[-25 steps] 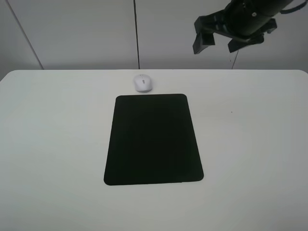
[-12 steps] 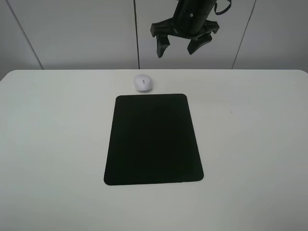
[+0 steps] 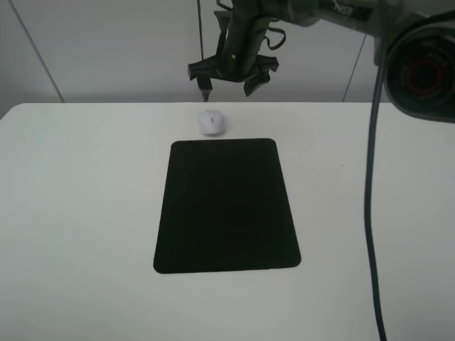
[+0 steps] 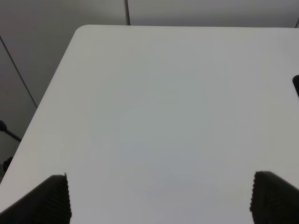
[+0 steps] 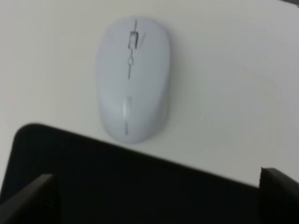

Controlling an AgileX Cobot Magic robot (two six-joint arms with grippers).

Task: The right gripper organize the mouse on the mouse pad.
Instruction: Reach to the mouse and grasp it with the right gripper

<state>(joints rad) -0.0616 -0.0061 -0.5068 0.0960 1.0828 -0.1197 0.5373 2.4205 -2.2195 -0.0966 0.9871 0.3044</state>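
The robot's right gripper should close on the long sides of the white mouse [image 3: 212,123] [image 5: 131,86] at its middle, between the scroll wheel and the mouse's end closest to the mouse pad.
The white mouse [image 3: 212,123] lies on the white table just beyond the far edge of the black mouse pad [image 3: 226,206], just left of that edge's middle. My right gripper [image 3: 229,79] hangs open in the air above and slightly behind the mouse, holding nothing. In the right wrist view the mouse [image 5: 132,79] lies close to the pad's edge [image 5: 117,186], and the gripper [image 5: 154,200] shows only its two fingertips at the lower corners, wide apart. My left gripper [image 4: 161,200] is open over bare table, away from the mouse.
The white table [image 3: 85,213] has rounded far corners and a grey panelled wall behind it. A corner of the pad [image 4: 296,86] shows at the edge of the left wrist view. A black cable [image 3: 371,213] hangs down on the right.
My right gripper has swung from the upper right leftward and down, and now hovers over the mouse. The mouse and the pad have not moved.
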